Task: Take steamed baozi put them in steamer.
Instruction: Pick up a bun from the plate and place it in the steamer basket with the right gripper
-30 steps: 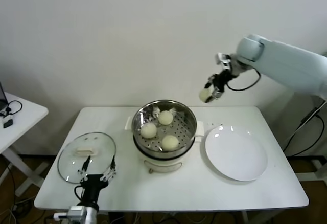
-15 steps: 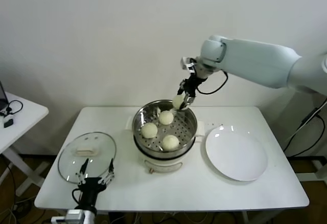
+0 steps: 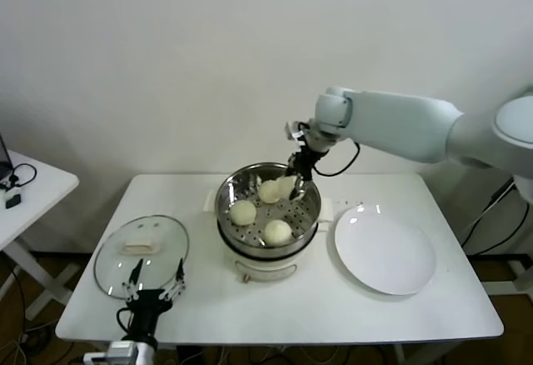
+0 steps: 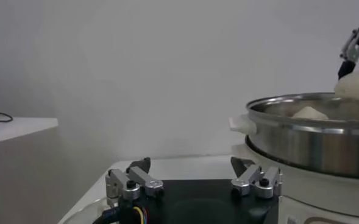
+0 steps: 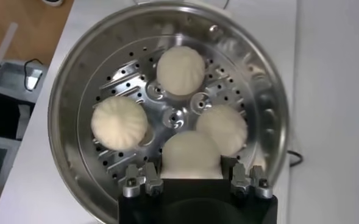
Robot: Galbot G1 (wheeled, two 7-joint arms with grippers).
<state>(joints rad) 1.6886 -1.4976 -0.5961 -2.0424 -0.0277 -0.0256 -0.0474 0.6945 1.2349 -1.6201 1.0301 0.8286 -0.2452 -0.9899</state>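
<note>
My right gripper is holding the baozi. I need to let go of it on the steamer's bare bottom nearest the white plate (image 3: 301,210) (image 5: 169,168).
The steamer (image 3: 227,191) stands mid-table on its white base. Three baozi lie on its perforated floor (image 3: 242,212) (image 3: 277,231) (image 3: 269,191). My right gripper (image 3: 296,178) is shut on a fourth baozi (image 3: 288,187) and holds it just inside the pot's back right rim. In the right wrist view the held baozi (image 5: 190,155) sits between the fingers (image 5: 144,181) above the steamer (image 5: 69,109), close to a lying bun (image 5: 223,126). My left gripper (image 3: 154,287) is open and empty, parked at the table's front left; it also shows in the left wrist view (image 4: 194,176).
A round glass lid (image 3: 141,252) with a white knob lies flat at the front left, just beyond my left gripper. A flat white plate (image 3: 385,252) lies to the right of the steamer. A white side table (image 3: 29,186) stands off to the left.
My right arm has swung left from above the plate's far side and come down, carrying the baozi to the steamer's back right rim. The left arm has hardly moved.
</note>
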